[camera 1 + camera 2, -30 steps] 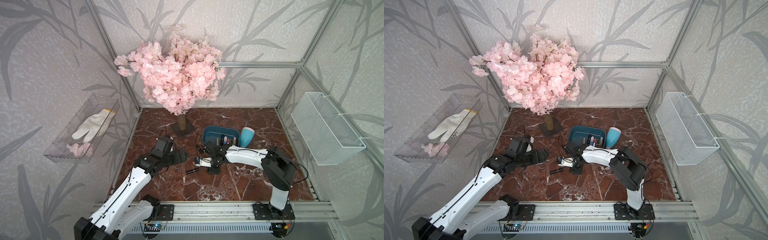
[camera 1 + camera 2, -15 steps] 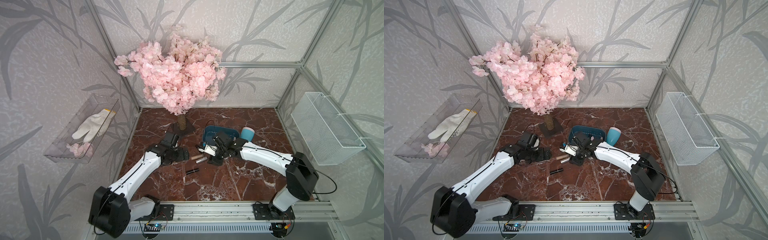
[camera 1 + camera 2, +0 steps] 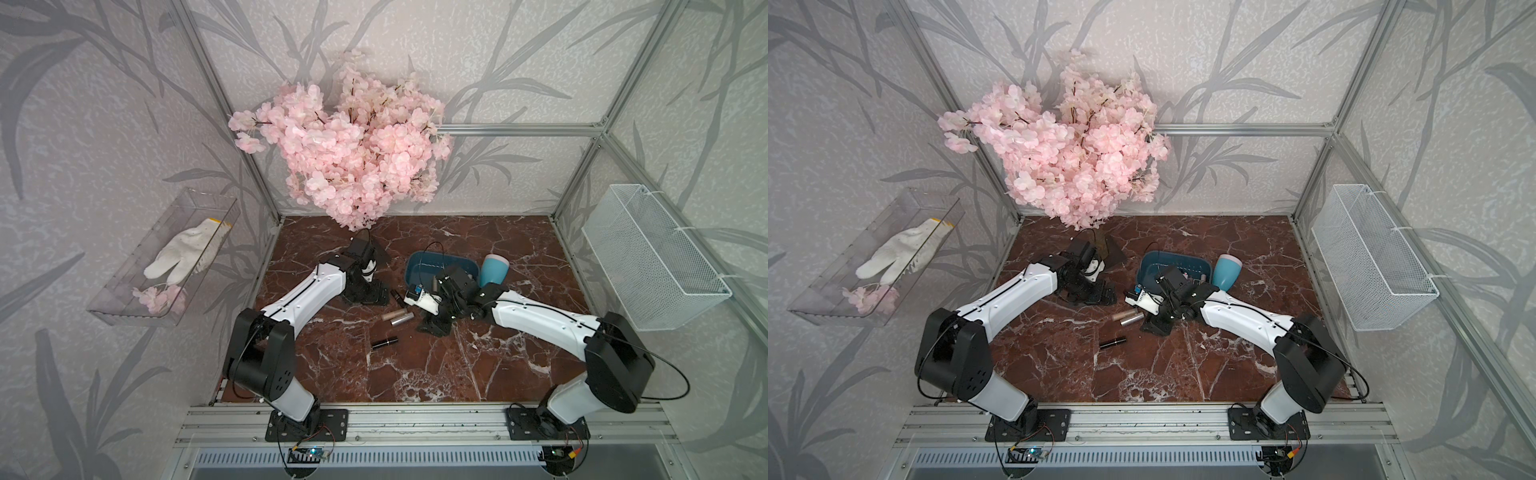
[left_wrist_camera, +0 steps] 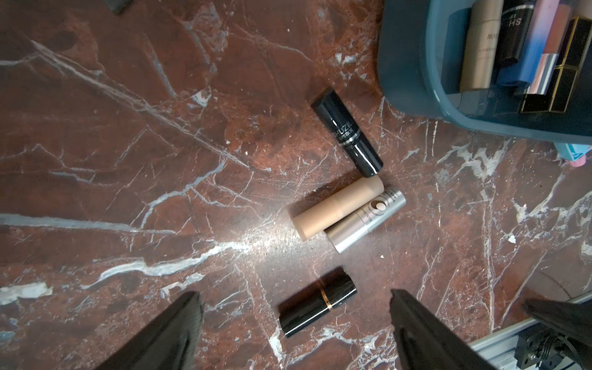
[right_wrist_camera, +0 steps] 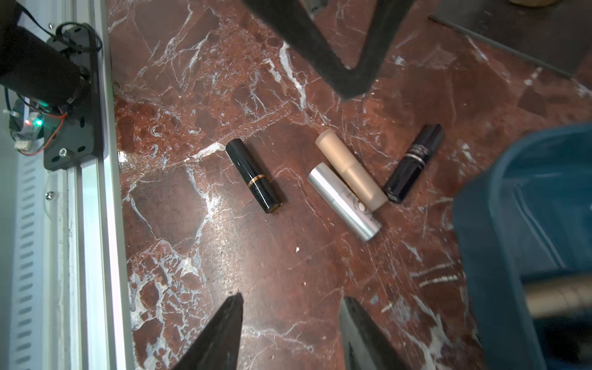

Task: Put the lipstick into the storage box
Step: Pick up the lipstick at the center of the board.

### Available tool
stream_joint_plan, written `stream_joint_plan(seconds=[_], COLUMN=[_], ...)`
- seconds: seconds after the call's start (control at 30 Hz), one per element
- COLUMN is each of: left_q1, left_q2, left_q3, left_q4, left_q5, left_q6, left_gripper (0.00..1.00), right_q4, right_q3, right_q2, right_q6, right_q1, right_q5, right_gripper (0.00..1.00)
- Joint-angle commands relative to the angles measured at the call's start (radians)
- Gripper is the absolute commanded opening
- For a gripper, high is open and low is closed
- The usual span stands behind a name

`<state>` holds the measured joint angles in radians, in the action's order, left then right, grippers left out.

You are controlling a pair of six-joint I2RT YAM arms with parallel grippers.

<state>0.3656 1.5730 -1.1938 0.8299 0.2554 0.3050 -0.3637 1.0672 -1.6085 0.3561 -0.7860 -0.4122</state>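
Note:
Next, I close my right gripper on the silver band (image 3: 398, 299) (image 5: 415, 158) around the middle of the glossy black lipstick, between the beige lipstick and the storage box.
Several lipsticks lie on the marble floor: a black one with a gold band (image 4: 317, 301) (image 3: 384, 342), a beige one (image 4: 338, 208) touching a silver one (image 4: 365, 219), and a glossy black one (image 4: 347, 141). The teal storage box (image 3: 440, 266) (image 4: 403, 64) stands just behind them and holds several cosmetic tubes. My left gripper (image 4: 295, 294) (image 3: 370, 293) hovers open to the left of the group, and the gold-banded lipstick shows between its fingers. My right gripper (image 5: 292, 297) (image 3: 434, 326) is open over bare floor in front of the box.
A pale blue cup (image 3: 494, 270) stands against the box's right end. The cherry-blossom tree's base (image 3: 374, 249) sits behind my left gripper. A clear tray with a glove (image 3: 174, 257) and a white mesh basket (image 3: 648, 257) hang on the side walls.
My left gripper has moved right and toward the back, closer to the lipsticks. The right arm's elbow has swung out to the front right, while its gripper stays near the box.

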Motion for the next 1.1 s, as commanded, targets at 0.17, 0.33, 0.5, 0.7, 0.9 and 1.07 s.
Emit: stream_joint_plan(seconds=[0.17,0.33,0.5,0.7,0.9,1.07], left_q1=[-0.098,-0.116,-0.121,-0.126,-0.126,-0.127], left_q2=[-0.171,-0.222,-0.233,-0.233,-0.247,-0.260], left_q3=[0.136,0.139,0.109,0.099,0.113,0.120], left_q4=[0.015,0.039,0.076,0.100,0.100,0.109], left_q5=[-0.061,-0.062,-0.063,-0.058,-0.045,-0.047], left_q6=[0.133,0.125,0.107,0.089,0.092,0.092], left_gripper=[0.95,0.95,0.96,0.96,0.96,0.96], right_q4=[-0.074,-0.136,-0.225,-0.289,-0.315,-0.342], right_q3=[0.309,0.440,0.545,0.614,0.643,0.682], right_q2=[-0.282,-0.393,-0.479,-0.524,-0.548,-0.577], right_q6=[0.022,-0.027,-0.098,-0.145,-0.175,-0.192], right_q1=[-0.038,-0.052,-0.052,-0.056,-0.065,-0.067], right_q5=[0.073,0.155,0.229,0.328,0.401,0.443], right_gripper=[0.53,0.52,0.51,0.50,0.50,0.50])
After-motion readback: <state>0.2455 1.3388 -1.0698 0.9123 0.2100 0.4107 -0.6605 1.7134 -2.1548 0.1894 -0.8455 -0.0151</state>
